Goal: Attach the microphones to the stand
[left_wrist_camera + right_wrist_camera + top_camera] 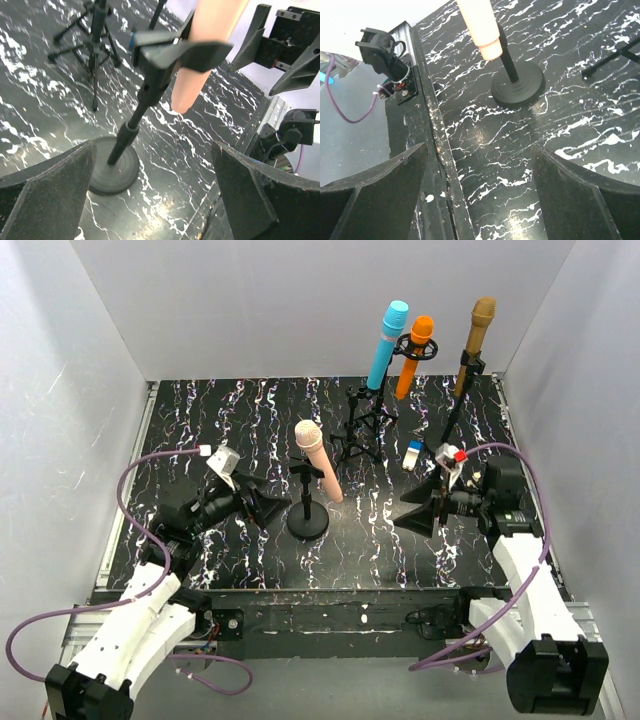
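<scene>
The robot's left gripper needs to close on the pole (306, 494) (135, 119) of the round-base stand, just below the clip that holds the pale pink-beige microphone.
The pale pink-beige microphone (318, 458) sits tilted in the clip of the round-base stand (307, 522) at mid table; it also shows in the left wrist view (200, 55) and the right wrist view (479, 25). The light blue microphone (387, 342) and the orange microphone (415, 356) (474, 343) stand clipped in tripod stands (366, 420) at the back, and the gold-bronze microphone in a round-base stand. My left gripper (272, 508) is open and empty just left of the round base (114, 167). My right gripper (412, 510) is open and empty to its right.
A small blue-and-white block (414, 455) lies on the black marbled table (250, 430) by the gold microphone's stand. White walls close in the back and sides. The table's front edge (432, 145) runs under my right gripper.
</scene>
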You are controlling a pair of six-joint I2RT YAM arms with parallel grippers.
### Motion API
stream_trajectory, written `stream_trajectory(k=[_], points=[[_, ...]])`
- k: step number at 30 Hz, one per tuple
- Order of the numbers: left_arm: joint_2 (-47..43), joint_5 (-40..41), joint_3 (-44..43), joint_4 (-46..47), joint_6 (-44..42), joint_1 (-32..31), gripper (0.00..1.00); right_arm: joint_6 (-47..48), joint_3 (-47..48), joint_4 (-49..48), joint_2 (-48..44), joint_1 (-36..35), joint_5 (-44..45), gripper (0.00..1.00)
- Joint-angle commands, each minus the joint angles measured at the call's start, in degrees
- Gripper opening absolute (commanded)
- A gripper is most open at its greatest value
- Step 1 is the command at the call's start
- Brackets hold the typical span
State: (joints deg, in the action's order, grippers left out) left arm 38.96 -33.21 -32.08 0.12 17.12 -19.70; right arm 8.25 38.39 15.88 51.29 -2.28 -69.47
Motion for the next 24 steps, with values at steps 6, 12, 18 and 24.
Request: stream_trajectory(k=[6, 12, 18, 24], points=[[-1.53, 15.61, 5.53, -0.47, 0.1, -12.09, 0.98, -2.8, -5.7, -9.99, -5.5, 9.84, 2.41, 0.91], [4.89, 31.17, 6.49, 6.36, -5.52, -24.32, 0.98, -1.4, -5.78, -8.67, -8.04, 10.37, 3.03, 0.91], [4.55, 37.6, 13.96, 22.63, -6.83, -25.03, 0.98, -0.61, -5.61, -7.97, -8.92, 10.46, 3.29, 0.91], [6.73, 40.33, 15.2, 28.61, -10.35, -25.03, 0.98, -0.25, -5.78, -7.88, -8.57, 10.46, 2.85, 0.91]])
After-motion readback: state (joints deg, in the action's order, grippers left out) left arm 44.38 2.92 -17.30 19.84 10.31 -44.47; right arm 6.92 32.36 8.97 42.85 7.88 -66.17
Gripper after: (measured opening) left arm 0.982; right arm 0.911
